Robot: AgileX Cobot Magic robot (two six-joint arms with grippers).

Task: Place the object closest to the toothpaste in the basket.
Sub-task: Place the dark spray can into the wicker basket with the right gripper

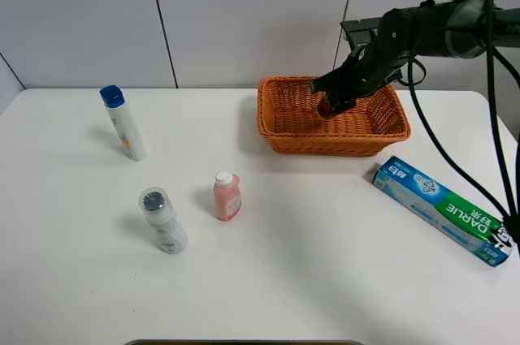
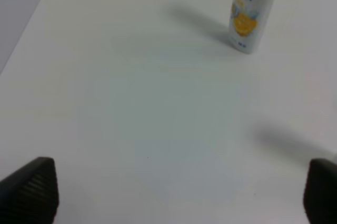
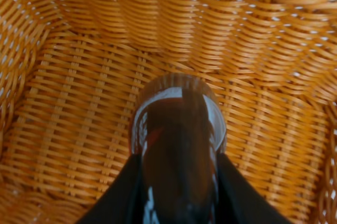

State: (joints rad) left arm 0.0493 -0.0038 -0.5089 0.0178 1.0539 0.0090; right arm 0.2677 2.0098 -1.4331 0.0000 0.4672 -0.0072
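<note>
Next, my right gripper lets go of the dark red-brown bottle on the woven bottom around the middle of the basket (image 1: 331, 119) (image 3: 171, 145).
The toothpaste box (image 1: 443, 209), blue and green, lies on the table at the right. The orange wicker basket (image 1: 284, 130) stands behind the middle of the table. My right gripper (image 1: 335, 105) is shut on a dark red-brown bottle (image 1: 326, 108) and holds it inside the basket, above its floor. In the right wrist view the bottle (image 3: 178, 145) fills the centre between my black fingers (image 3: 121, 192), with the woven basket floor (image 3: 73, 129) below it. My left gripper (image 2: 174, 192) is open and empty over bare table; its arm does not show in the high view.
A white bottle with a blue cap (image 1: 123, 122) stands at the left; its base shows in the left wrist view (image 2: 251, 8). A small pink bottle (image 1: 227, 196) and a white bottle with a grey cap (image 1: 162, 220) stand at the front middle left.
</note>
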